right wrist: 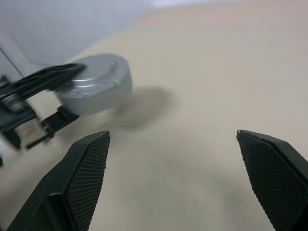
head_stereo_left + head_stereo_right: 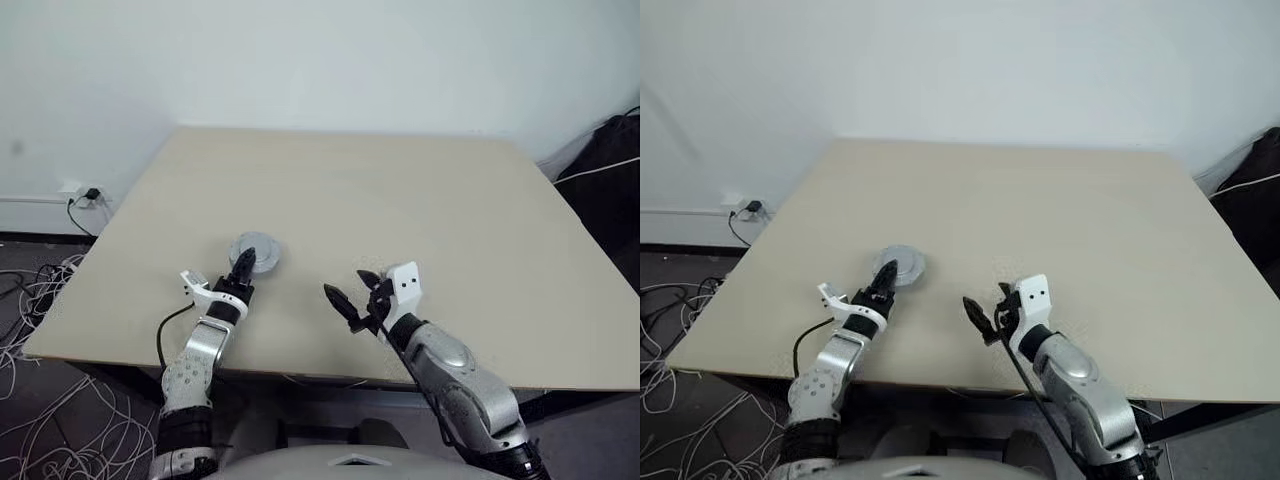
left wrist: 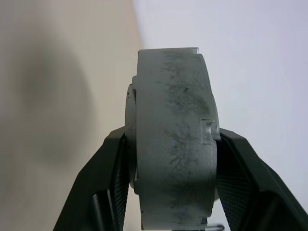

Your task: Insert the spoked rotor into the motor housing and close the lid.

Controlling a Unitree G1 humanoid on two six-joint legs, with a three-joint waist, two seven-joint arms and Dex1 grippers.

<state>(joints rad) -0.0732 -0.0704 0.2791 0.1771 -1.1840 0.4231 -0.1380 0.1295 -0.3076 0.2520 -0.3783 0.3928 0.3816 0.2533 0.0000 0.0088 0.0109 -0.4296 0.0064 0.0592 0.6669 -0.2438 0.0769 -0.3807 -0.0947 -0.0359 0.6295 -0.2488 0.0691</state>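
Note:
I should use my left gripper to release the grey round motor housing on the bare beige table point(image 2: 261, 240) just past its black fingers. The motor housing hangs just above the table now.
A pale silver-grey round motor housing hangs flat just above the beige table point(image 2: 420, 200), left of the middle and near the front edge, with its shadow under it. My left gripper point(image 2: 243, 266) is shut on it, one black finger over its top face and one under it. In the left wrist view the thick grey disc point(image 3: 171, 144) fills the gap between the fingers point(image 3: 108, 173). My right gripper point(image 2: 352, 295) hovers open and holds nothing, a hand's width to the right of the motor housing. The spoked rotor is hidden or out of view.
The table's front edge point(image 2: 300, 375) runs just below both grippers. A white wall stands behind the table. Loose cables point(image 2: 40, 300) lie on the floor at the left, a wall socket is on the wall at the left, and a dark bag point(image 2: 612, 170) sits at the right.

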